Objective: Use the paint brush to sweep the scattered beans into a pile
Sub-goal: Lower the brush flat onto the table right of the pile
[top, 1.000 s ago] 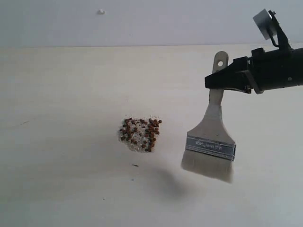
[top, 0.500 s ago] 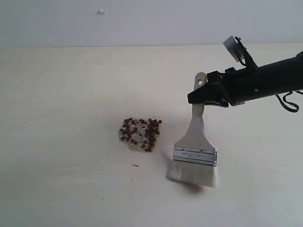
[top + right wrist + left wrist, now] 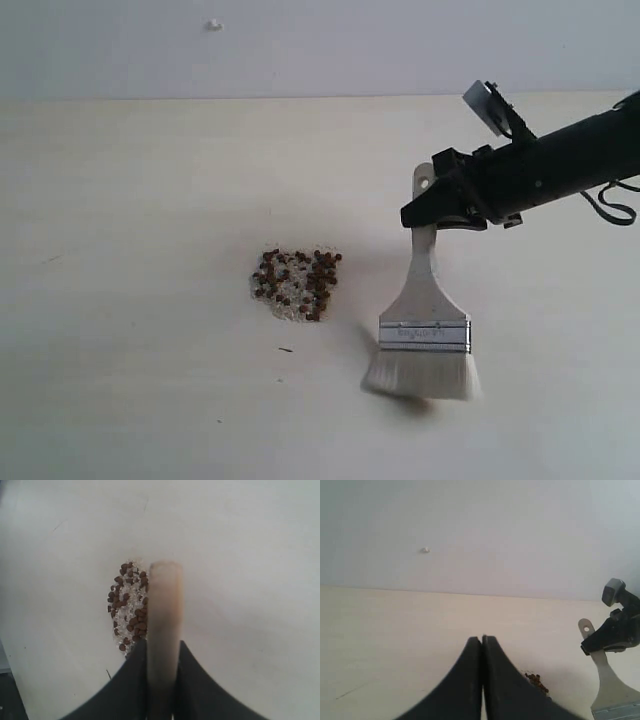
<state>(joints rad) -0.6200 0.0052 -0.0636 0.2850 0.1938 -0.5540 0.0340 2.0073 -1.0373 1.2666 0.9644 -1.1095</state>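
My right gripper is going to let go of the paint brush, now hanging bristles-down beside the beans, flat on the bare table (image 3: pixel 420 310) next to the cluster of beans.
The reddish-brown beans (image 3: pixel 297 283) lie in one tight cluster among pale crumbs on the cream table; they also show in the right wrist view as beans (image 3: pixel 129 606) and partly behind the left jaws as beans (image 3: pixel 536 680). My right gripper (image 3: pixel 432 212) is shut on the handle of the paint brush (image 3: pixel 425 330), which hangs bristles-down to the right of the cluster, its bristle tips at the table surface. In the right wrist view the paint brush (image 3: pixel 164 625) stands edge-on between the jaws of the right gripper (image 3: pixel 162 647). My left gripper (image 3: pixel 482 639) is shut and holds nothing.
A small dark speck (image 3: pixel 286 349) lies just in front of the cluster. A pale wall (image 3: pixel 300 45) with a small white mark (image 3: pixel 213 24) rises behind the table's far edge.
My right gripper has carried the brush left and down, from hanging in the air to bristles at the table. The beans have not moved.
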